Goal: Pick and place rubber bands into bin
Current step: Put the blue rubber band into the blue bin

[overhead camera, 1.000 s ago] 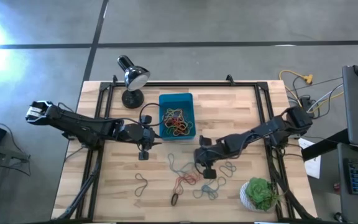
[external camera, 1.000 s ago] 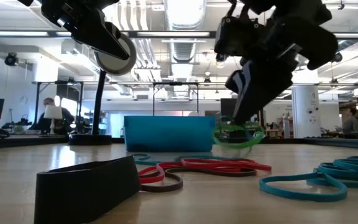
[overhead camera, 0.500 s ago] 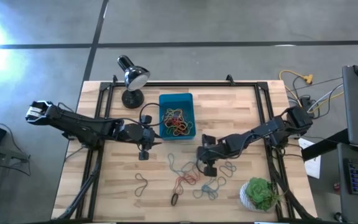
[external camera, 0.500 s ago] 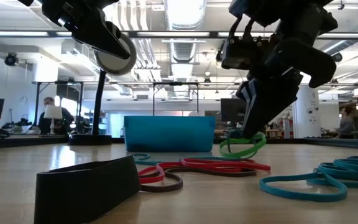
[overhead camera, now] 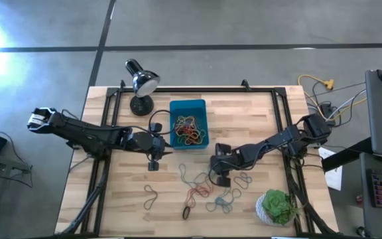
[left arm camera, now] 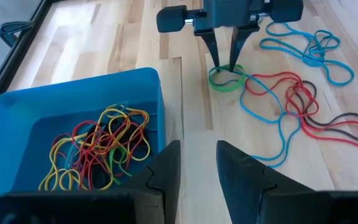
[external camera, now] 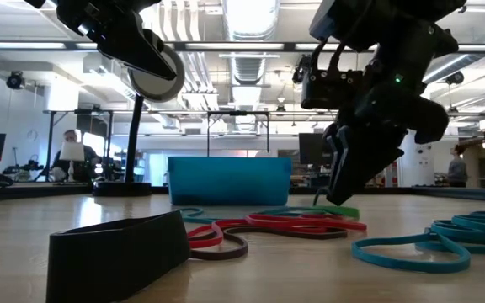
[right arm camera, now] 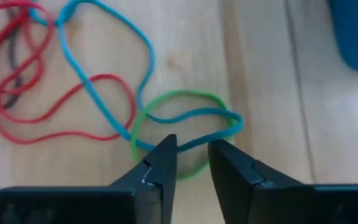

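Next, I will close my right gripper and at first catch the green rubber band along with the blue one [right arm camera: 240, 122], because the blue rubber band lies across the green rubber band at that gripper's fingers.
The teal bin [overhead camera: 172, 106] stands at the table's far middle with several coloured rubber bands [left arm camera: 98, 149] inside. More bands lie loose on the wood near it [overhead camera: 204, 187]. One of these is a green band [right arm camera: 180, 95], which lies flat with a blue band across it. My right gripper [right arm camera: 192, 146] points steeply down with its fingers slightly apart, their tips at that green band [left arm camera: 225, 86]. My left gripper [left arm camera: 194, 174] hangs open and bare above the table, on the near side of the bin's left corner. My right gripper's fingertips [left arm camera: 216, 61] stand at the green band's edge, coming from above. The band lies flat on the table [external camera: 340, 212]. I cannot tell whether the fingers touch it.
A black desk lamp [overhead camera: 141, 83] stands left of the bin at the far edge. A green plant in a white pot [overhead camera: 277, 207] sits at the near right corner. A black band [external camera: 116, 248] lies close to the low camera. Black frame rails run along the table's sides.
My right gripper has sunk toward the table and opened its fingers. The green band, which hung lifted from its fingertips a second ago, has come down and now lies flat on the wood among the other loose bands.
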